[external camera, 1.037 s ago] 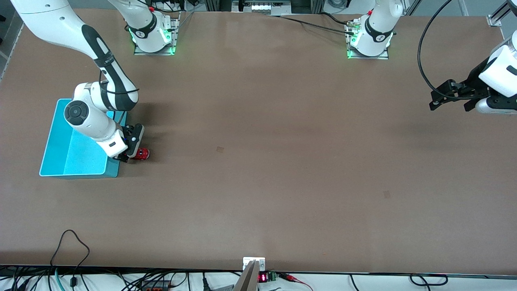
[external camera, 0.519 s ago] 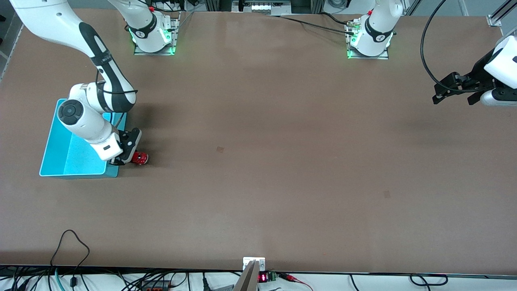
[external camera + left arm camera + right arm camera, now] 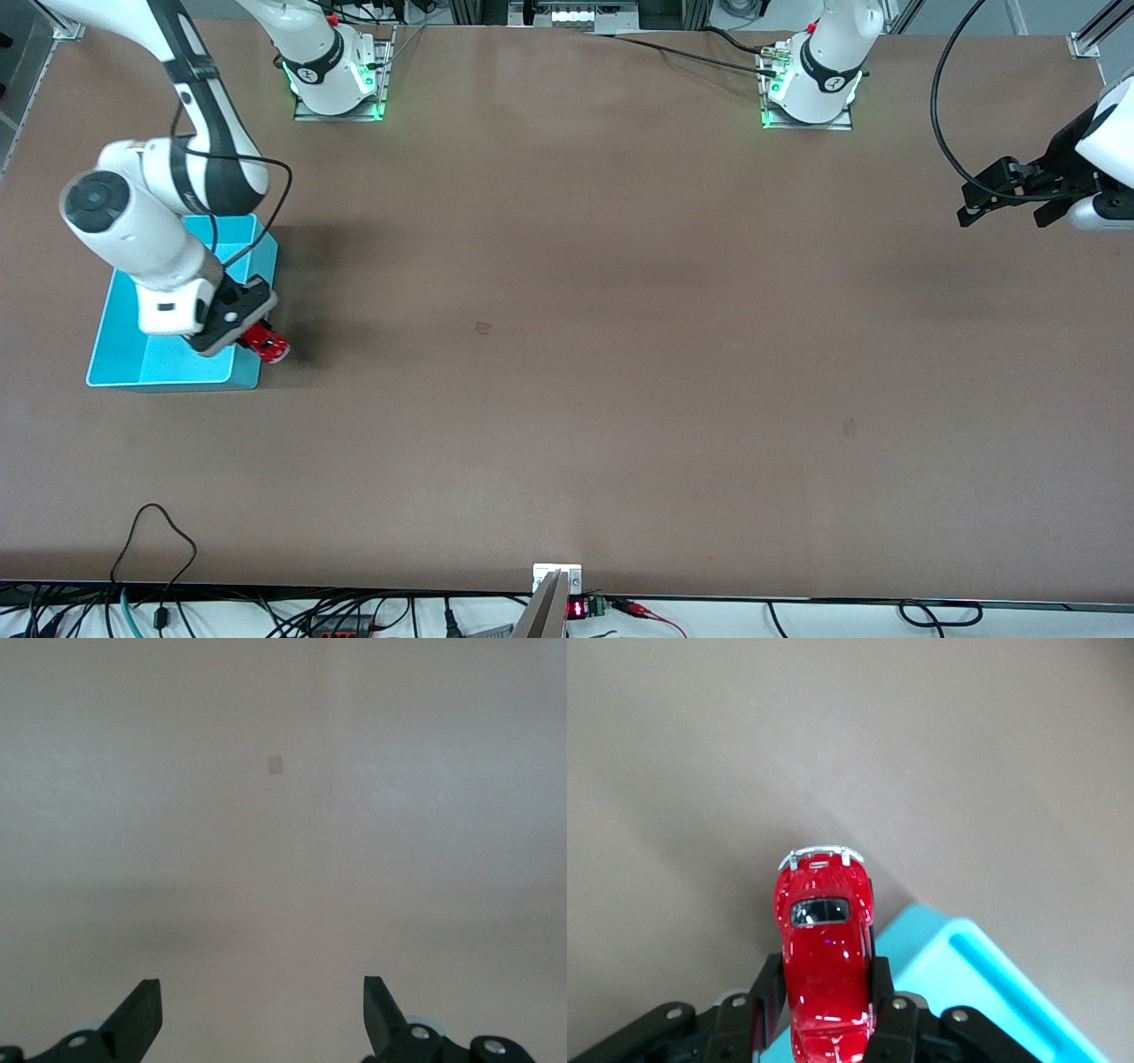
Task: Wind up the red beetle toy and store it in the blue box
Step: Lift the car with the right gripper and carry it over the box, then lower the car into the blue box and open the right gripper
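My right gripper needs to set the red beetle toy down and release it on the blue box's bottom by the box's short side (image 3: 219, 282) nearest my base.
My right gripper (image 3: 251, 332) is shut on the red beetle toy (image 3: 267, 342) and holds it in the air over the blue box's (image 3: 124, 354) wall toward the table's middle. In the right wrist view the glossy red car (image 3: 825, 943) sits clamped between the two black fingers (image 3: 766, 992), its silver bumper pointing away, with the cyan box rim (image 3: 983, 979) below it. My left gripper (image 3: 1005, 199) is open and empty, held in the air over the left arm's end of the table; its wrist view shows only bare table between the fingertips (image 3: 142, 1014).
The blue box stands at the right arm's end of the table. Cables hang along the table's edge nearest the front camera. A small tape mark (image 3: 482, 327) lies on the brown tabletop near the middle.
My right gripper has lifted the red beetle toy off the table and carried it toward the blue box. My left gripper has drifted slightly toward its end of the table.
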Controlling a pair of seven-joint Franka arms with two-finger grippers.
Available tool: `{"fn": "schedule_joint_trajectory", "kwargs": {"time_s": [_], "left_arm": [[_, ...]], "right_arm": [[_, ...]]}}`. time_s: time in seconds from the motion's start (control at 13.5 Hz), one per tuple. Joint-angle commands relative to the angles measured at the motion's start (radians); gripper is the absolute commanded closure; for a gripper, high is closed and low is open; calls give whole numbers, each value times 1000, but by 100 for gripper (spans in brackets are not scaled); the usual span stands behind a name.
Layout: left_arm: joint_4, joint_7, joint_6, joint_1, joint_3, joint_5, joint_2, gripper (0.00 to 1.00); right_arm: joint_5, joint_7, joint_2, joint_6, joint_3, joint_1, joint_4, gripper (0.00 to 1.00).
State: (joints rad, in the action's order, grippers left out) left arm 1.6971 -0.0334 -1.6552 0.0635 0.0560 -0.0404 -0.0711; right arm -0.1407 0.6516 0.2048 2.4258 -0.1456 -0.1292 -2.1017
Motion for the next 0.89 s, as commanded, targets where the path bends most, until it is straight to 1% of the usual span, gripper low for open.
{"fn": "schedule_joint_trajectory", "kwargs": {"time_s": [0.0,0.15,0.37,0.52,0.59,0.67,0.81], "left_arm": [[-2,-26,23,6,2,8,-15,0],[-1,-13,25,6,4,11,-15,0],[1,-10,26,6,5,19,-15,0],[-1,-13,26,6,4,19,-15,0],[-1,-13,26,6,2,19,-15,0],[-1,-16,26,6,2,19,-13,0],[-1,-23,26,6,4,19,-13,0]], "right_arm": [[13,-169,-51,-72,6,-42,-15,100],[15,-310,-58,-132,62,-56,-18,100],[15,-438,-50,-203,104,-102,-26,100],[16,-524,-19,-199,141,-104,-29,100],[36,-546,2,-191,164,-109,-29,100],[74,-544,19,-191,176,-113,-29,100],[85,-552,51,-176,181,-118,-40,100]]}}
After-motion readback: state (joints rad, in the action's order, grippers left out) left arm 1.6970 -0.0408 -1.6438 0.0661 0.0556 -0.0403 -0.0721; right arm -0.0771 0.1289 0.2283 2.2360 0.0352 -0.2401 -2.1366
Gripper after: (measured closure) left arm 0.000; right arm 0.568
